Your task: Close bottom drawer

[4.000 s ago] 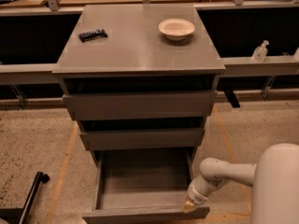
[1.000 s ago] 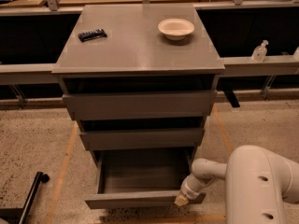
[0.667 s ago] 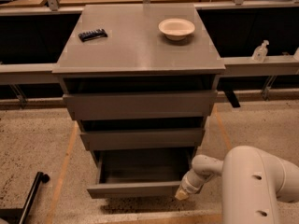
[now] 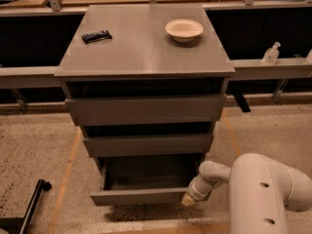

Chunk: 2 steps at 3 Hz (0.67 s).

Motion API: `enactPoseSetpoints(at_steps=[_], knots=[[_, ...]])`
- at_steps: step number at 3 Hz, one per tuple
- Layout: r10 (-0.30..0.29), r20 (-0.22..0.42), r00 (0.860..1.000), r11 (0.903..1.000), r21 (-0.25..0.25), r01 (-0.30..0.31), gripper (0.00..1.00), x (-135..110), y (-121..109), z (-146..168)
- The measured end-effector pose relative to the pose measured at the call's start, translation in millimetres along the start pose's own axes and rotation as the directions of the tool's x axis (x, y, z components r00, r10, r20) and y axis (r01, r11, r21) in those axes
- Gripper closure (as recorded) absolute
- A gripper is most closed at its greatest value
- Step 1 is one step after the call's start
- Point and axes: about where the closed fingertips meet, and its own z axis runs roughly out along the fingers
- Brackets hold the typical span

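The bottom drawer, which now stands partly pulled out, will be released by my gripper once its front is pushed back beneath the middle drawer [image 4: 143, 176].
The bottom drawer [image 4: 139, 196] is the lowest of three in the grey cabinet [image 4: 146, 57]. It stands partly pulled out, and its grey box interior [image 4: 146, 172] shows. My gripper [image 4: 189, 199] is at the right end of the drawer's flat front, touching it. The white arm [image 4: 263, 189] reaches in from the lower right. The top drawer [image 4: 146, 109] and the middle drawer [image 4: 148, 144] stick out slightly above it.
A white bowl [image 4: 184, 29] and a small black object [image 4: 96, 35] lie on the cabinet top. A black pole [image 4: 31, 204] lies on the floor at lower left. A small bottle [image 4: 271, 53] stands on a ledge at the right. Speckled floor surrounds the cabinet.
The bottom drawer has slid inward toward the cabinet, showing less interior. My gripper has moved with its front, toward the cabinet.
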Motion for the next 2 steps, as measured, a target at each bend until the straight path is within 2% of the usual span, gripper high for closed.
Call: enactPoseSetpoints(at_steps=[1,2], knots=[[-0.029,0.003,1.0,0.9995,-0.015,0.029,1.0,-5.2,-17.6,22.3],[-0.029,0.003,1.0,0.9995,-0.015,0.029,1.0,-5.2,-17.5,22.4]])
